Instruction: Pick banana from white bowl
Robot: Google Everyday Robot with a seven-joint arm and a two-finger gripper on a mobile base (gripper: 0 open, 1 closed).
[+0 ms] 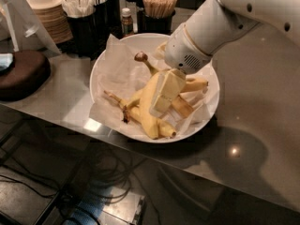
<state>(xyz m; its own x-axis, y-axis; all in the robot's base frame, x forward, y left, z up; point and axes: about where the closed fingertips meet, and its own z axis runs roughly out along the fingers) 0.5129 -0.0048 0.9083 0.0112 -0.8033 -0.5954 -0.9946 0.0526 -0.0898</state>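
Observation:
The pale finger of my gripper lies across the top of the banana's body, so next I should back away slightly and grip the banana [153, 83] from its side before I lift.
The white bowl [107, 62], lined with crinkled paper, stands on the grey counter and holds several bananas. The banana [146, 102] is the long curved one; its stem rises to a dark brown knob at the bowl's back. My gripper [171, 104] reaches down from the upper right into the middle of the bowl. Its pale finger [165, 92] lies across the banana's body, and the fingers are open around the banana's middle. The banana still rests among the others in the bowl. Part of its body is hidden behind the finger.
Shorter bananas [193, 84] lie right of and under the gripper. Behind the bowl stand stacked beige bowls [46, 11], black holders with napkins [84, 18], a small bottle [126, 21] and a cup of stir sticks [158, 6]. A dark round object [21, 74] sits left. The counter's front edge runs below the bowl.

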